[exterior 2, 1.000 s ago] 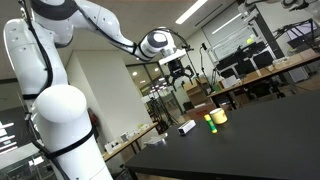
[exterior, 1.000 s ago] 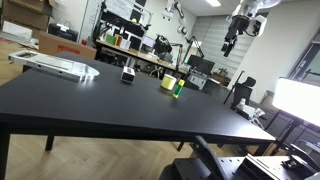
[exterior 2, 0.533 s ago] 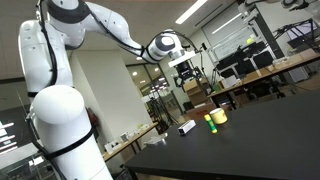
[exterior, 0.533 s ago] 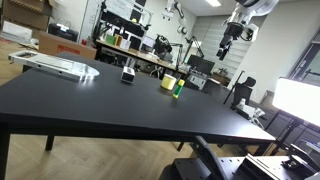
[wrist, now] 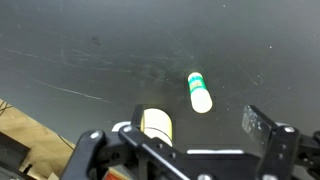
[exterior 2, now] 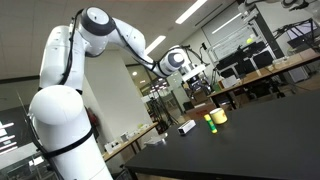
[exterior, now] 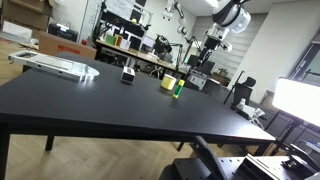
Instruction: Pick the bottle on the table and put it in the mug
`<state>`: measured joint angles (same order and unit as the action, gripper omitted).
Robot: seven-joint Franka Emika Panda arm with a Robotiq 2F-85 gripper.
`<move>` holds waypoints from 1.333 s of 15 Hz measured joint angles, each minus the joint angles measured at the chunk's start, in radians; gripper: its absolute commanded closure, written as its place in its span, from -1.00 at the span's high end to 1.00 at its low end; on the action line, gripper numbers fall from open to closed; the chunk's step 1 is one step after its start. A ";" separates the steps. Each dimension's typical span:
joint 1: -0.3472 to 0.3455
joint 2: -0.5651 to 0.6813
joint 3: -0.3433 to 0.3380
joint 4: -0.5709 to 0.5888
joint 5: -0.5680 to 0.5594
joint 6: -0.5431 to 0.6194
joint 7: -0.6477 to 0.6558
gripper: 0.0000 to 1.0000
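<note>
The green bottle stands upright beside the pale-yellow mug. My gripper will close on the top end of the green bottle (exterior: pixel 181 82) (wrist: pixel 201 100).
A slim green bottle (exterior: pixel 177 89) stands upright on the black table (exterior: pixel 110 105), right beside a squat pale-yellow mug (exterior: pixel 168 83). Both exterior views show them; in one the bottle (exterior 2: pixel 211 125) stands just in front of the mug (exterior 2: pixel 218 116). My gripper (exterior: pixel 206 56) hangs open and empty in the air, well above the table and behind the pair; it also shows in an exterior view (exterior 2: pixel 198 87). In the wrist view the bottle (wrist: pixel 200 92) and mug (wrist: pixel 155 124) lie below, between my spread fingers (wrist: pixel 197 122).
A black-and-white boxy object (exterior: pixel 128 74) stands on the table a short way from the mug, also seen in an exterior view (exterior 2: pixel 186 127). A flat silver tray-like object (exterior: pixel 52 66) lies at a far corner. Cluttered benches stand behind the table.
My arm has swung down and across toward the bottle and mug. The gripper is lower and closer to them. The bottle, mug and boxy object have not moved.
</note>
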<state>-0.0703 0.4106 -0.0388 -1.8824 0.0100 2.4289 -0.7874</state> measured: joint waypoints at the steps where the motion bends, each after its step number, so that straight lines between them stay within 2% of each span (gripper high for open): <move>1: 0.001 0.028 0.016 0.016 -0.008 0.004 0.001 1.00; 5: 0.007 0.121 0.052 0.079 -0.031 0.004 0.011 1.00; 13: 0.003 0.280 0.060 0.224 -0.052 -0.055 0.015 1.00; 20: 0.001 0.362 0.073 0.311 -0.052 -0.122 0.015 1.00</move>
<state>-0.0693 0.7723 0.0343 -1.5716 -0.0419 2.3066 -0.7723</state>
